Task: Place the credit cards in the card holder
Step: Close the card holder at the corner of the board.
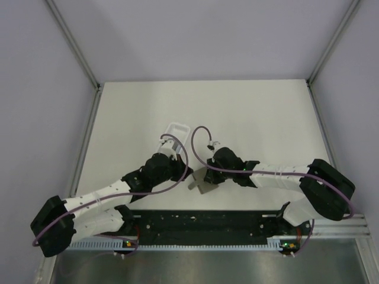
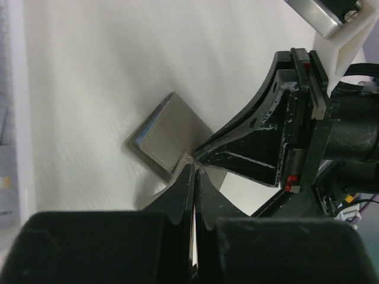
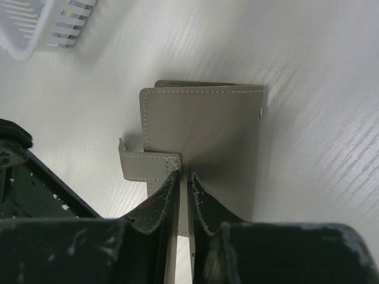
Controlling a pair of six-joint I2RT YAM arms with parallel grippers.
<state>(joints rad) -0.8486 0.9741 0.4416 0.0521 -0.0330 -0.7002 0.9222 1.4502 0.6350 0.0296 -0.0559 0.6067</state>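
I can see the strap tab sticking out on my left gripper's side, so I should take the card holder by its snap edge [image 3: 259, 133] with my right gripper and turn it around.
The card holder [image 1: 205, 181] is a flat grey wallet with pale stitching, lying between both arms near the table's front. In the right wrist view the card holder [image 3: 207, 130] shows a small snap on its far right edge and a strap tab on the left. My right gripper [image 3: 183, 176] is over its cover, not holding it. In the left wrist view the card holder [image 2: 170, 135] shows a bluish inner edge, and my left gripper [image 2: 194, 168] is shut on nothing, short of the grey flap. My right gripper [image 2: 260, 145] is over the card holder. The credit cards are out of view.
A long white plastic tray [image 1: 176, 131] lies just beyond the left gripper; its slotted end [image 3: 44, 26] shows at the upper left of the right wrist view. Grey walls with metal rails enclose the table on three sides. Purple cables loop over both wrists.
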